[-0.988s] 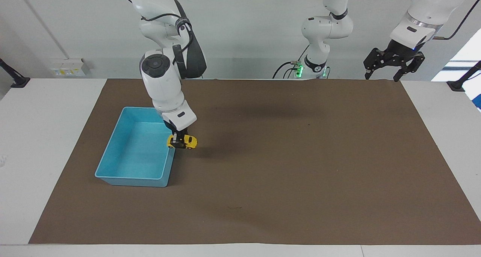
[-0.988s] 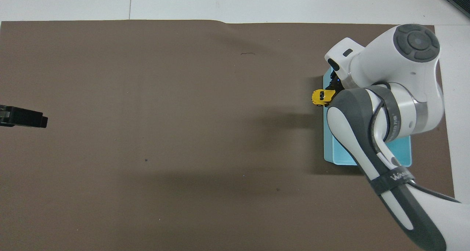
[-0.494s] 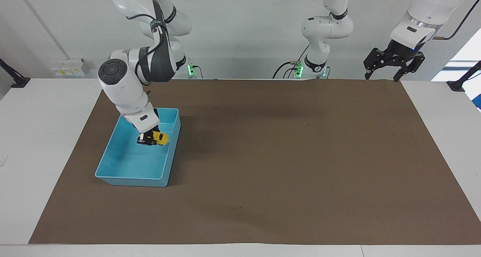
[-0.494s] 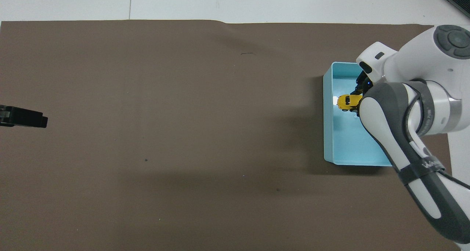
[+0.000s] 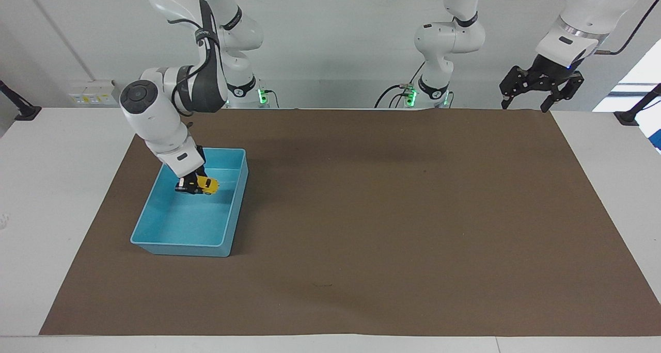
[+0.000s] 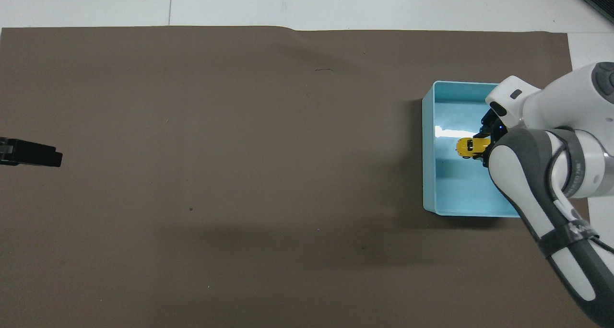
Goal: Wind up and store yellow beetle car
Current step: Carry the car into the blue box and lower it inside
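Observation:
My right gripper needs to release the yellow beetle car on the light blue bin's bottom beside the bright glare strip point(image 6: 462, 155). The car now hangs within the bin's outline.
The yellow beetle car point(image 5: 209, 185) point(image 6: 466, 147) hangs within the outline of the light blue bin point(image 5: 178, 245) point(image 6: 428, 174), over the half of its floor nearer the robots. My right gripper point(image 5: 192, 187) point(image 6: 481, 149) is shut on the car's rear end and reaches down into the bin at a slant. Whether the wheels touch the bin floor I cannot tell. My left gripper point(image 5: 524, 105) point(image 6: 43, 156) waits open and holding nothing, raised over the mat's side edge at the left arm's end of the table.
A brown mat point(image 5: 387, 213) covers most of the white table, and the bin stands on it toward the right arm's end. The right arm's forearm covers the bin's corner in the overhead view.
The right gripper has carried the car from over the bin's side wall to over the bin's inside and lowered it. The left arm has not moved.

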Tool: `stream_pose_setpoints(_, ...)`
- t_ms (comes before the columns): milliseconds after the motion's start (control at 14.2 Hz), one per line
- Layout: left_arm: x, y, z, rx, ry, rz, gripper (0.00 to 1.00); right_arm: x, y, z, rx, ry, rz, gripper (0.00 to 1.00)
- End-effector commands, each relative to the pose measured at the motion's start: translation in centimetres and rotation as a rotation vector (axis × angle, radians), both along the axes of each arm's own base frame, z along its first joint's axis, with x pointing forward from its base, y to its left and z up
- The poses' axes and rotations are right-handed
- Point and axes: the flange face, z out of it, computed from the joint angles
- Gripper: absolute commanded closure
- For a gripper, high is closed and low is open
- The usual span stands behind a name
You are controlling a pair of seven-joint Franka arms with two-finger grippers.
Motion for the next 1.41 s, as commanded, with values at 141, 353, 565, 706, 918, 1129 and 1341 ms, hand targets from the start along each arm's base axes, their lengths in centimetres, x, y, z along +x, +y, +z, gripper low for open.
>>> stream_pose_setpoints(141,-0.5,0.3,0.4,0.010,0.004,-0.009,0.00,-2.7,-0.8,-1.1,-0.010,-0.040,0.052,0.78)
stream_pose_setpoints(353,-0.5,0.4,0.4,0.010,0.004,-0.007,0.00,-2.3,-2.5,-1.5,-0.011,-0.070,0.092,0.78)
stream_pose_setpoints(565,-0.5,0.4,0.4,0.010,0.004,-0.007,0.00,-2.5,-3.4,-2.9,-0.012,-0.078,0.093,0.78)
stream_pose_setpoints(706,-0.5,0.4,0.4,0.010,0.004,-0.007,0.00,-2.6,-3.3,-4.2,-0.009,-0.069,0.083,0.78)
stream_pose_setpoints(918,-0.5,0.4,0.4,0.010,0.004,-0.007,0.00,-2.4,-3.1,-5.7,-0.006,-0.075,0.084,0.78)
stream_pose_setpoints(1129,-0.5,-0.2,0.4,0.010,0.004,-0.013,0.00,-2.3,-3.1,-7.2,-0.005,-0.075,0.091,0.78)
stream_pose_setpoints(1341,-0.7,-0.5,0.3,0.011,0.009,0.001,0.00,-2.4,-2.9,-9.6,0.000,-0.081,0.091,0.78)
